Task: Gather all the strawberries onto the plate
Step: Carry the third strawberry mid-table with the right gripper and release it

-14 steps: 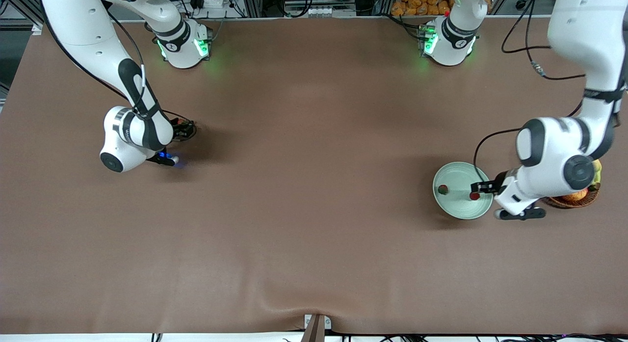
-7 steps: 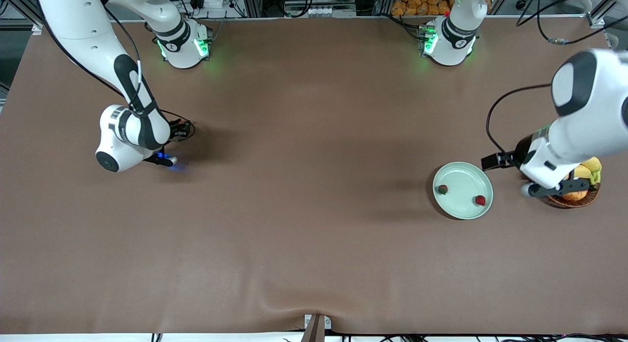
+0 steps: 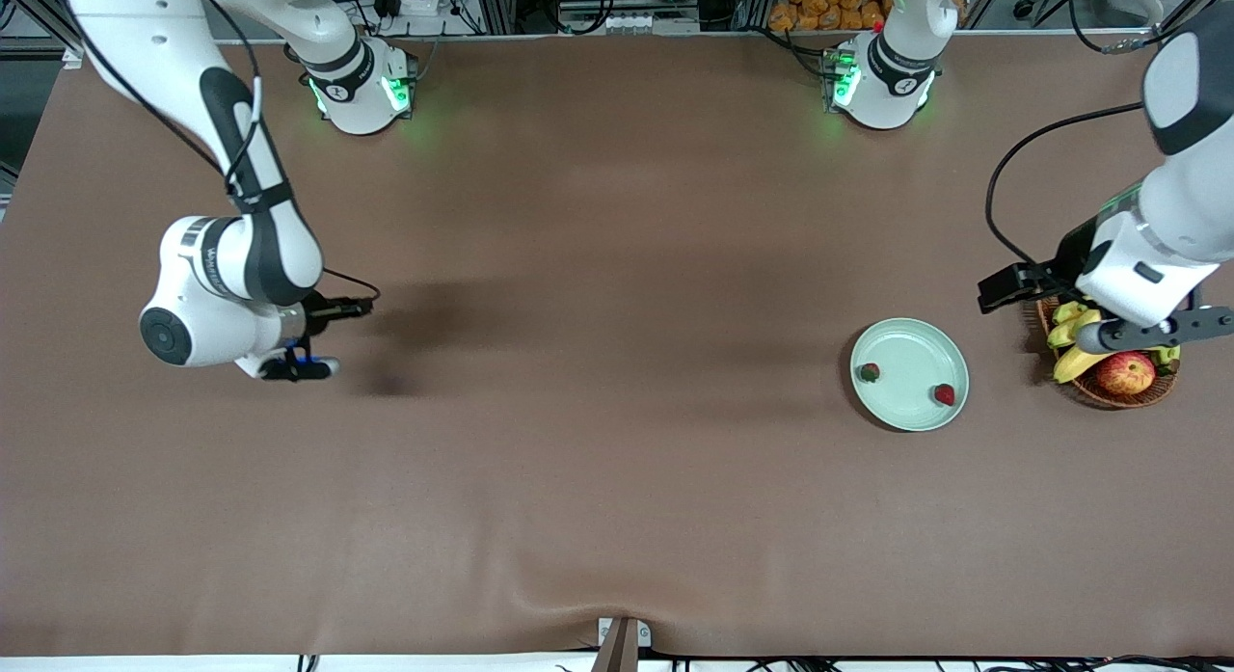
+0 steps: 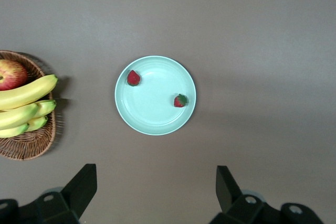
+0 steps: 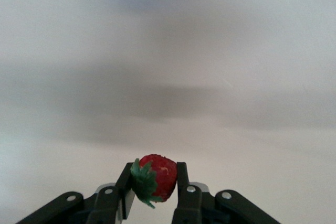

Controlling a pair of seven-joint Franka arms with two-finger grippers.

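Note:
The robot's right gripper will release the strawberry on the bare brown cloth [image 3: 659, 379] between that gripper and the pale green plate. The strawberry is now held above the bare table.
The pale green plate [image 3: 911, 356] lies toward the left arm's end of the table, beside the basket. Two strawberries rest in it, one [image 3: 871, 371] by the rim toward the right arm's end, the other [image 3: 944, 394] nearer the front camera. In the left wrist view the plate [image 4: 152, 111] and both berries [image 4: 134, 77] [image 4: 180, 100] show in full. My left gripper [image 3: 998, 292] [image 4: 155, 176] hangs open and empty, up between plate and basket. My right gripper [image 3: 352, 309] [image 5: 154, 176], above bare table at the right arm's end, is shut on a third strawberry [image 5: 160, 177].
A brown wicker basket [image 3: 1157, 390] [image 4: 29, 142] beside the plate holds bananas [image 3: 1070, 349] [image 4: 26, 100] and a red-yellow apple [image 3: 1125, 371] [image 4: 10, 74]. Brown cloth covers the table. Both arm bases stand along the edge farthest from the front camera.
My left gripper opened, left a strawberry in the plate and rose away toward the basket. My right gripper closed on a strawberry and lifted it off the table.

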